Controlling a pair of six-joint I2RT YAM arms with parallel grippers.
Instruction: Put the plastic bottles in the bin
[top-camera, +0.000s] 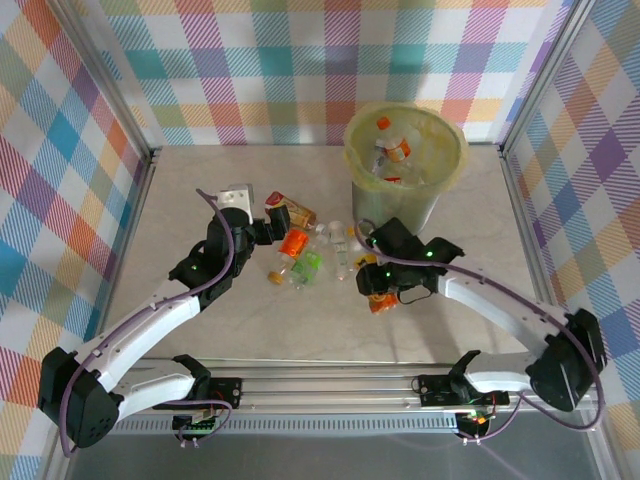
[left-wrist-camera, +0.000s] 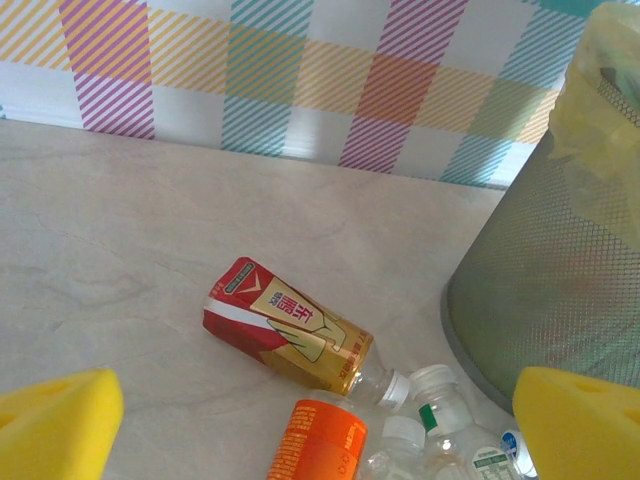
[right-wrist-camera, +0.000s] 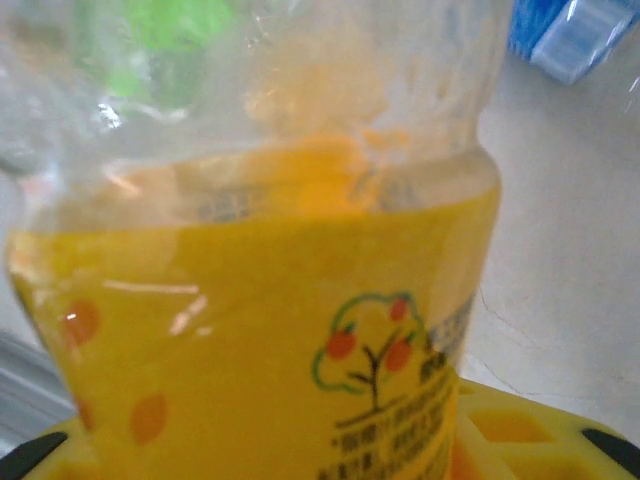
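The yellow-labelled bottle, now low on the table in front of the bin, will be released by my right gripper inside the bin (top-camera: 377, 153), in the space between the bin's side and the orange-capped bottle.
Several crushed plastic bottles lie on the table left of the bin (top-camera: 452, 137). Among them are a red-and-gold one (top-camera: 293, 212) (left-wrist-camera: 285, 335), an orange-labelled one (top-camera: 294, 242) (left-wrist-camera: 318, 440), a green-labelled one (top-camera: 309, 265) and clear ones (top-camera: 345, 256) (left-wrist-camera: 450, 420). My left gripper (top-camera: 267, 226) (left-wrist-camera: 315, 428) hangs open just above the red-and-gold and orange bottles, touching neither. My right gripper (top-camera: 381, 296) (right-wrist-camera: 300, 455) is well above the table in front of the bin, shut on a yellow-labelled bottle (right-wrist-camera: 260, 340) (top-camera: 382, 304). More bottles lie inside the bin.
The bin's mesh-like wall (left-wrist-camera: 560, 290) rises close on the left gripper's right. Checked walls (top-camera: 300, 70) enclose the table on three sides. Bare table lies at the far left.
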